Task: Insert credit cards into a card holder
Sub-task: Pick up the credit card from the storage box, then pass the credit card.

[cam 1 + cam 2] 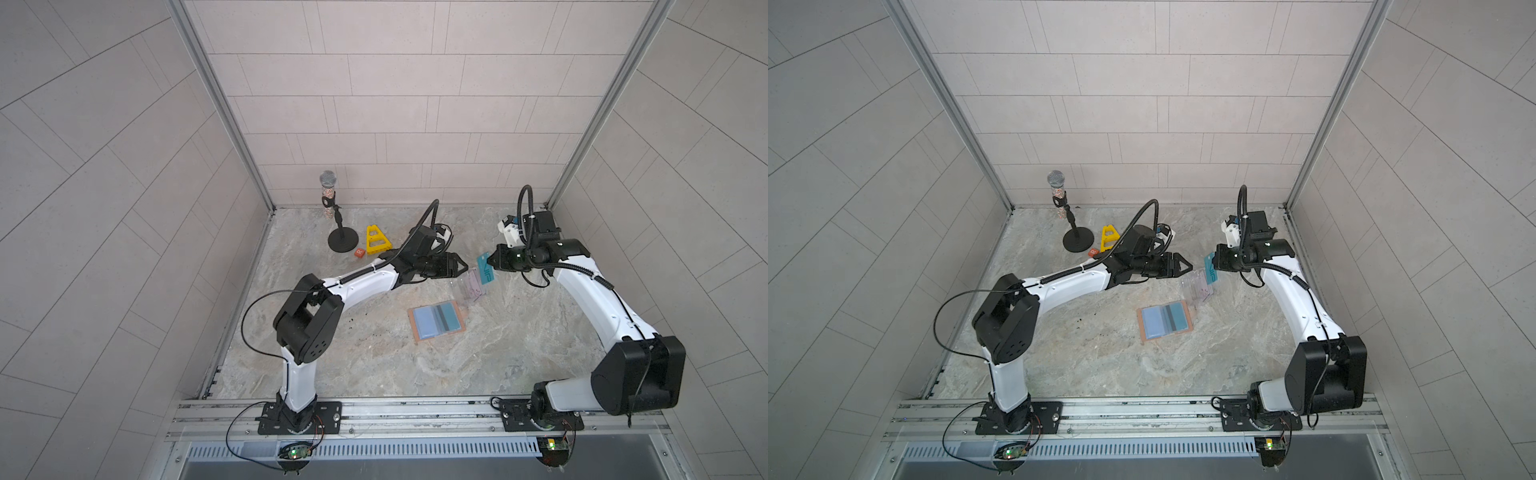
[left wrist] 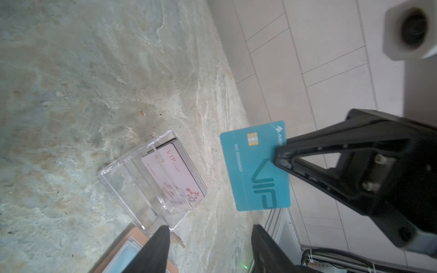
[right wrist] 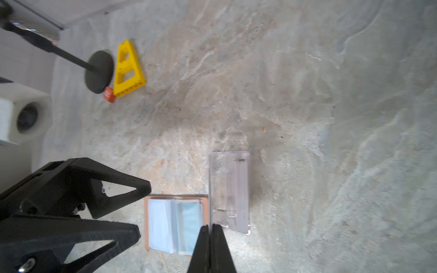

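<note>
Next, my left gripper grabs the lower end [image 1: 485, 280] [image 2: 248, 203] of the teal credit card, away from its chip, while my right gripper holds the card.
A teal credit card [image 2: 250, 170] hangs in the air, pinched at one edge by my right gripper [image 1: 490, 262], which is shut on it; the left wrist view shows it face-on [image 3: 209, 189]. My left gripper [image 2: 210, 234] is open and empty, its tips just short of the card [image 1: 484, 268] and facing it. The tan-pink card holder [image 1: 412, 324] lies open on the table below, light blue and teal cards showing in its sleeves. A clear plastic stand [image 2: 132, 179] beside it holds a pale pictured card [image 2: 175, 175] with others behind.
At the back left a microphone stands on a round black base [image 1: 343, 241], with a yellow triangular piece [image 1: 376, 240] and a small orange tile [image 1: 359, 252] next to it. Tiled walls enclose three sides of the table; a metal rail runs along the front.
</note>
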You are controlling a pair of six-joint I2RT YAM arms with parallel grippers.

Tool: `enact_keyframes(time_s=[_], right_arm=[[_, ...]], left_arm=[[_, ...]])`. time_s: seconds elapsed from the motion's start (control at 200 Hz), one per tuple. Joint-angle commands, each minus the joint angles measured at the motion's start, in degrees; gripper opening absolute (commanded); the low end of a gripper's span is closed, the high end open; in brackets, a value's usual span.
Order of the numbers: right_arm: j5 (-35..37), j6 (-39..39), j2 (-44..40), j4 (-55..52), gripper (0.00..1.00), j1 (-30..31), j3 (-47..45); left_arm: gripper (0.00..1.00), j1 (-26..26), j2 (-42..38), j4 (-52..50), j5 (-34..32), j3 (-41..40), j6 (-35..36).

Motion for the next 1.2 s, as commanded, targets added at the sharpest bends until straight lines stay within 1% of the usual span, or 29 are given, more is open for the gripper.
enact_keyframes(time_s=[0.0, 0.07, 0.16, 0.18, 0.22, 0.38, 0.661, 0.966, 1.196], right_arm=[[-10.4, 4.3, -3.7, 10.1, 0.00, -0.1, -4.4], [-13.9, 7.8, -5.1, 15.5, 0.00, -0.2, -7.0], [-18.3, 10.6, -5.6, 18.8, 0.00, 0.0, -7.8], [-19.0, 11.2, -5.8, 19.7, 0.00, 0.0, -8.1], [-19.9, 12.4, -6.2, 21.2, 0.00, 0.1, -8.5], [-25.9, 20.3, -7.3, 32.5, 0.00, 1.0, -11.4], [-29.4, 26.5, -6.7, 41.6, 0.00, 4.2, -11.8], [-31.1, 30.4, -6.2, 47.2, 0.00, 5.5, -12.1], [-31.8, 31.6, -6.0, 48.7, 0.00, 5.9, -12.1]], left_arm=[[0.62, 1.3, -5.6, 9.9, 1.4, -6.4, -0.5], [0.61, 1.6, -9.4, 15.0, 1.2, -11.0, -0.5], [0.62, 2.5, -14.1, 18.9, 1.8, -15.5, -0.5], [0.62, 2.9, -15.1, 19.7, 1.8, -16.4, -2.1], [0.63, 3.6, -16.8, 20.8, 1.8, -18.1, -2.7], [0.64, 4.9, -20.4, 22.1, 4.8, -20.5, -2.8], [0.63, 5.5, -20.0, 34.1, 10.4, -23.4, -9.8], [0.56, 5.6, -19.1, 35.0, 10.3, -23.3, -11.4], [0.52, 5.6, -19.0, 36.1, 10.4, -22.9, -12.3]])
